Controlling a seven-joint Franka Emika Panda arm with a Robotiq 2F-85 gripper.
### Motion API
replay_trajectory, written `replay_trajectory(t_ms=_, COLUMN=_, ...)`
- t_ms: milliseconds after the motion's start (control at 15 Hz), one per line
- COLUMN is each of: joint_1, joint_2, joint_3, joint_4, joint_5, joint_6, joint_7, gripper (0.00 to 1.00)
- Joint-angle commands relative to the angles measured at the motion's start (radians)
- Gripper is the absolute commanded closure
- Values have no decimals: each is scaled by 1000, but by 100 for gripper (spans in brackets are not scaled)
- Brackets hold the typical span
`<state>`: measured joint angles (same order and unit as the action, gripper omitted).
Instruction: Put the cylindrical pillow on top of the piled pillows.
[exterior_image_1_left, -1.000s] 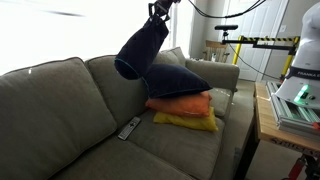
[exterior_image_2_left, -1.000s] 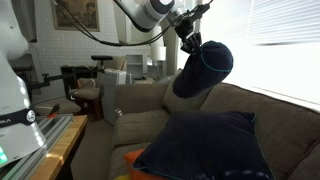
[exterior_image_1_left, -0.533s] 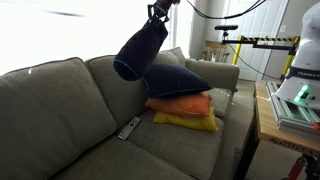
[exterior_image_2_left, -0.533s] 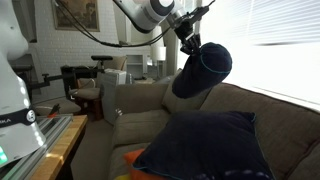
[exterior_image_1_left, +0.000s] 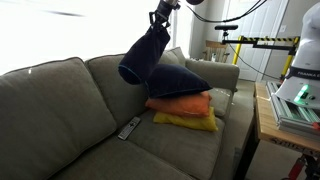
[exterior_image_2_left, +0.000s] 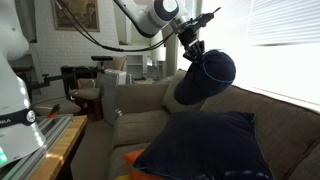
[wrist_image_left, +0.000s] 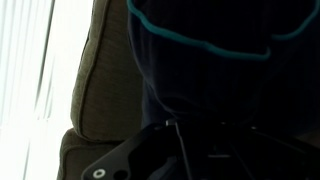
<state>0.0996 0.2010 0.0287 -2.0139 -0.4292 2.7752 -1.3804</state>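
The robot's gripper will release the cylindrical pillow atop the navy cushion's back edge (exterior_image_1_left: 155, 60), against the back of the sofa.
The cylindrical pillow (exterior_image_1_left: 145, 57), a long dark navy bolster, hangs tilted in the air from my gripper (exterior_image_1_left: 158, 19), which is shut on its top end. It hangs above the sofa back, just beside and above the piled pillows (exterior_image_1_left: 180, 98): a navy cushion on an orange one on a yellow one. In an exterior view the bolster (exterior_image_2_left: 203, 79) hangs over the navy top cushion (exterior_image_2_left: 205, 145), gripper (exterior_image_2_left: 192, 48) at its upper end. In the wrist view the bolster (wrist_image_left: 215, 60) fills the centre and right, with the sofa and bright window at left, and the jaws show at the bottom.
A grey sofa (exterior_image_1_left: 60, 110) holds the pile, with a remote control (exterior_image_1_left: 129, 127) on its seat. A wooden table (exterior_image_1_left: 285, 125) with equipment stands beside the sofa arm. Stands and furniture fill the room behind. Bright windows (exterior_image_2_left: 285, 45) lie behind the sofa.
The gripper and the hanging bolster have shifted a little toward the pile of cushions. The grip is unchanged.
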Motion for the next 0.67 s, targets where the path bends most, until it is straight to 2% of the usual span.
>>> replay_trajectory(t_ms=0, joint_1=-26, joint_2=30, joint_3=-28, joint_4=69, joint_5=-39, joint_6=-9, joint_7=65, gripper=96)
replay_trajectory(t_ms=600, joint_1=-103, joint_2=33, joint_3=-124, joint_4=120, joint_5=-40, joint_6=-55, joint_7=171, gripper=96)
